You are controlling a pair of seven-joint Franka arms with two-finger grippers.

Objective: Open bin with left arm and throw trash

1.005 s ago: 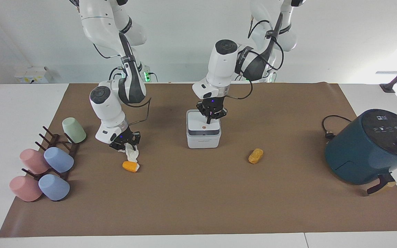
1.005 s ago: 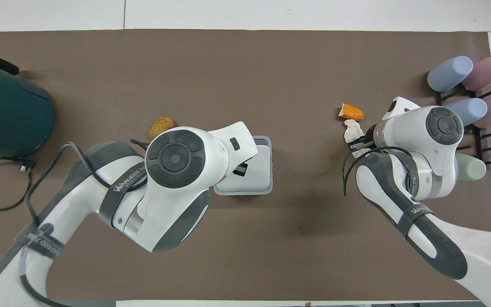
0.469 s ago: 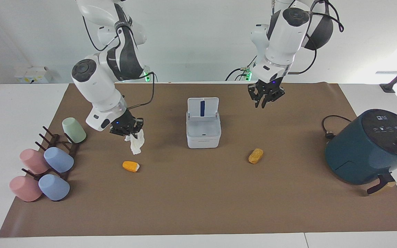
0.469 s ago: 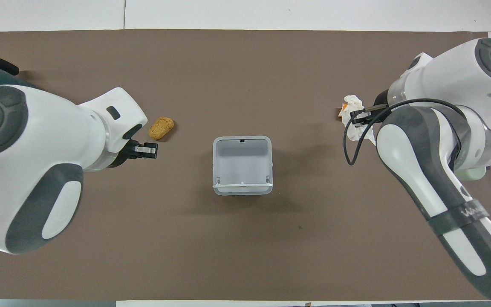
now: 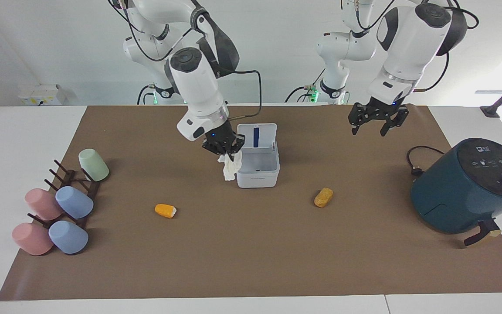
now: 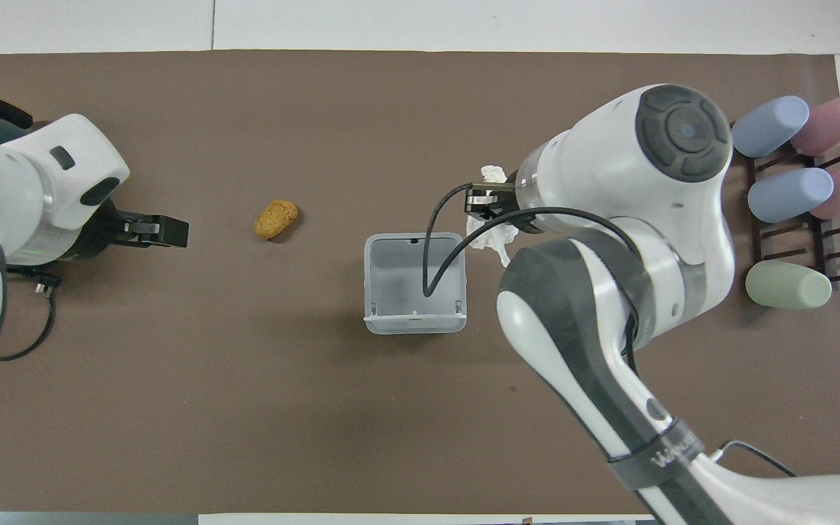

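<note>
Next, my right gripper releases the crumpled white tissue over the middle of the white bin's empty bottom (image 6: 421, 284). The tissue now hangs at the bin's rim.
The white bin (image 5: 257, 179) stands mid-mat with its lid (image 5: 256, 135) upright and open, blue stripe showing. It also shows in the overhead view (image 6: 375, 284), and nothing shows inside it. My right gripper (image 5: 225, 152) is shut on the crumpled white tissue (image 5: 230, 168), which hangs at the bin's rim on the side toward the right arm's end. The gripper (image 6: 480, 204) and tissue (image 6: 493, 235) also show from above. My left gripper (image 5: 377, 121) is open and raised over the mat between bin and air fryer. The orange lump (image 5: 165, 210) and yellow-brown lump (image 5: 323, 197) lie on the mat.
A dark teal air fryer (image 5: 469, 185) with its cord stands at the left arm's end. Pastel cups (image 5: 74, 202) sit on a dark rack (image 5: 86, 187) at the right arm's end. The right arm hides the orange lump in the overhead view.
My right gripper has carried the tissue from near the rack across to the bin's rim. My left gripper has left the lid, now open, and moved toward the air fryer.
</note>
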